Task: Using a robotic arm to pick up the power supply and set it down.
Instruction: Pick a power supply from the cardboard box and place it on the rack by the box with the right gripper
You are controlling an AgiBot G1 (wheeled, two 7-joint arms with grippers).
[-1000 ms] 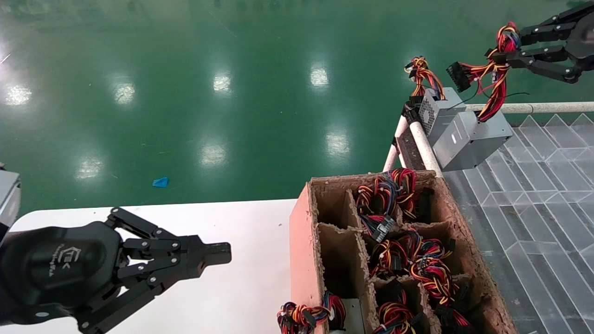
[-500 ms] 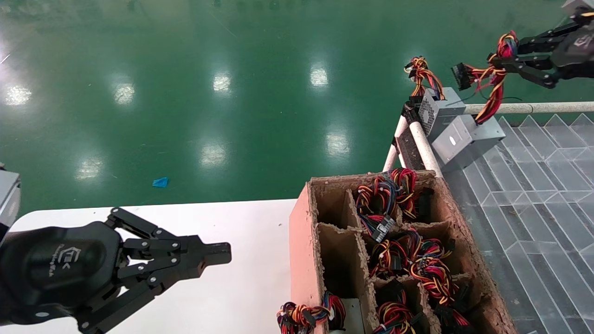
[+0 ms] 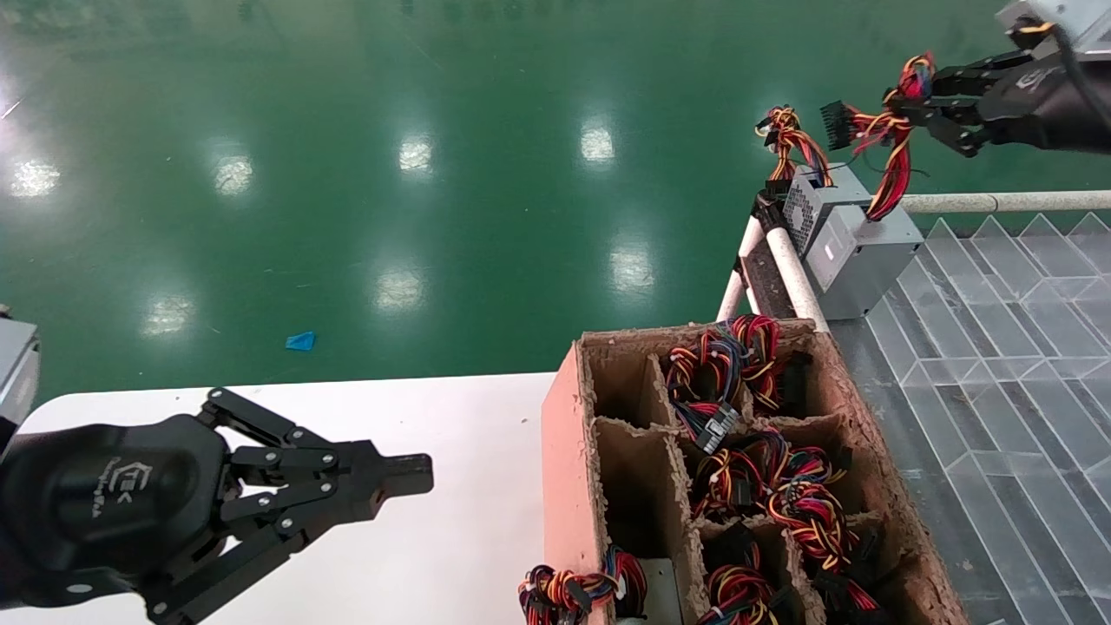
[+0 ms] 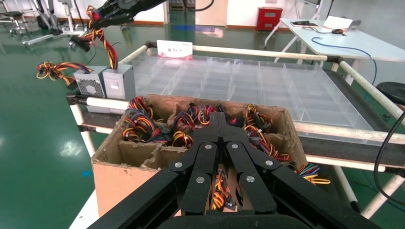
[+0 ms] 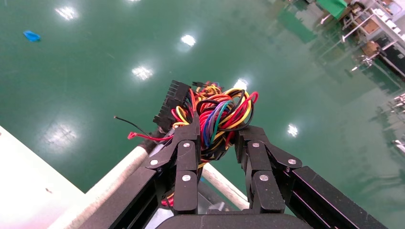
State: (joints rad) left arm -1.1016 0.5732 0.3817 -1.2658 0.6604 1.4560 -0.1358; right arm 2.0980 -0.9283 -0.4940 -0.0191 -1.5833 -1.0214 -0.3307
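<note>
My right gripper is to release the power supply's cable bundle against the orange-yellow bundle on the vented grey box (image 3: 829,149).
The power supply (image 3: 868,252) is a plain grey metal box at the far corner of the rack, beside a vented grey box. Its red, yellow and black cable bundle (image 3: 894,148) rises from it to my right gripper (image 3: 911,87), which is shut on the bundle's top loop. The long black plug (image 3: 838,136) sticks out to the left. In the right wrist view the fingers of that gripper (image 5: 217,131) pinch the coloured wires (image 5: 219,112), with the plug (image 5: 172,102) beyond. My left gripper (image 3: 408,476) is shut and empty above the white table.
A cardboard box (image 3: 564,451) with dividers holds several cable bundles. To the right of it lies a clear plastic compartment tray (image 3: 998,347) framed by white pipe rails (image 3: 998,202). The vented box (image 3: 811,204) carries an orange-yellow bundle (image 3: 785,134). Green floor lies beyond.
My right gripper has come down and moved to the left, pulling the cable bundle with it. The grey box has swung from lying slanted to standing more upright against the vented box.
</note>
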